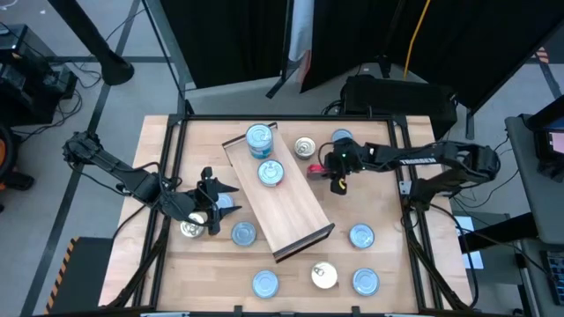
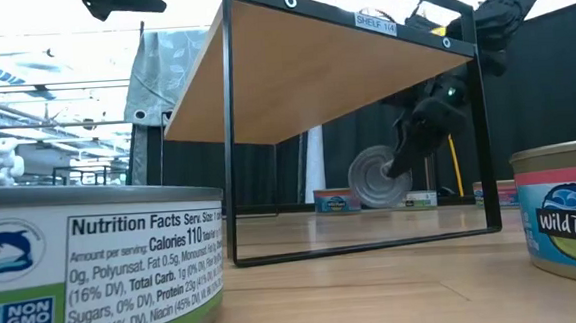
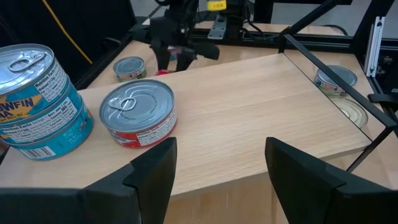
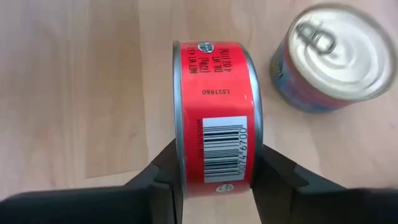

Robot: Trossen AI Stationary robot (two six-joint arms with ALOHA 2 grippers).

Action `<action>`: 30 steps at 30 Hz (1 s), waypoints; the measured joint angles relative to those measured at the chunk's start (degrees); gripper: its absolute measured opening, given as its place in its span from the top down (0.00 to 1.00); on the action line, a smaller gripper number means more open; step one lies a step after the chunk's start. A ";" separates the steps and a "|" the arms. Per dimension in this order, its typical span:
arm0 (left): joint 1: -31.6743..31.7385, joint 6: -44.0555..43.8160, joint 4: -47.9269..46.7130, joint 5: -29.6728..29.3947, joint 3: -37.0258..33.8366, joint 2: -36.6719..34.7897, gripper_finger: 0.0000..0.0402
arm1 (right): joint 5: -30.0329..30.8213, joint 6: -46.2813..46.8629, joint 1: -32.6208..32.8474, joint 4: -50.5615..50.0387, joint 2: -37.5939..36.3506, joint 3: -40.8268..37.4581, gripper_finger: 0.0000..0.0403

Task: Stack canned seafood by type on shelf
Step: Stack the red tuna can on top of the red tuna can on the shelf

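Note:
The red-labelled tin in my right gripper, now off the shelf's side, will be released on top of the single red-labelled tin on the shelf (image 1: pixel 274 165).
The shelf (image 1: pixel 284 207) is a light-wood board lying slantwise mid-table; in the low view the shelf (image 2: pixel 312 70) stands raised on a black wire frame. On it are a stack of blue-labelled tins (image 3: pixel 37 99) and a single red-labelled tin (image 3: pixel 138 112). My left gripper (image 3: pixel 217 180) is open at the shelf's left edge (image 1: pixel 220 187), holding nothing. My right gripper (image 1: pixel 324 169), off the shelf's far right side, is shut on a red-labelled tin (image 4: pixel 214 118). Loose tins lie around on the table. My right gripper pinches the red-labelled tin between its two fingers, one finger (image 4: pixel 163 171) on each flat end (image 4: pixel 179 124). The fingers come from above, slanting down. The tin is turned on edge, its barcode side (image 4: pixel 225 146) toward the wrist. Whether its lower rim (image 2: pixel 376 204) touches the table does not show.
A silver-topped tin (image 4: pixel 333 56) sits close beside the held one, and another tin (image 1: pixel 342 139) lies farther back. More tins lie near the left gripper (image 1: pixel 189 229), (image 1: pixel 243 233) and along the near edge (image 1: pixel 265 283), (image 1: pixel 324 276), (image 1: pixel 366 282), (image 1: pixel 361 236). A black frame borders the table.

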 joint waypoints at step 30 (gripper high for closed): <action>0.00 5.68 3.75 -1.41 0.02 -0.02 0.39 | -9.10 39.14 4.33 21.23 -13.65 12.22 0.66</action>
